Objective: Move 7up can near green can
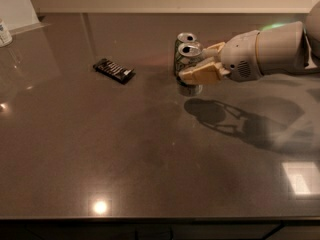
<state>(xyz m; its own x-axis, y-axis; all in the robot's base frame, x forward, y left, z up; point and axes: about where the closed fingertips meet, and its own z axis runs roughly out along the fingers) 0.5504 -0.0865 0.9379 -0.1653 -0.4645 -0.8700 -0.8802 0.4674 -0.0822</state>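
Next, my gripper lets go of the 7up can on the table point(204, 86) beside the green can, on the side toward my arm.
The 7up can point(190, 51), pale with a silver top, is upright in my gripper point(202, 66), just in front of the green can. My cream fingers point(200, 75) are shut around its body; its base point(189, 90) shows below them, in the air clear of the dark tabletop. The green can point(182, 46), dark green with a silver top, stands directly behind and slightly left of it, mostly hidden. The two cans look touching or nearly so. My arm comes in from the right.
A black snack bar wrapper point(114, 70) lies on the table to the left of the cans. A clear bottle with a white label point(4, 32) stands at the far left edge. The dark table point(125, 159) extends toward the front.
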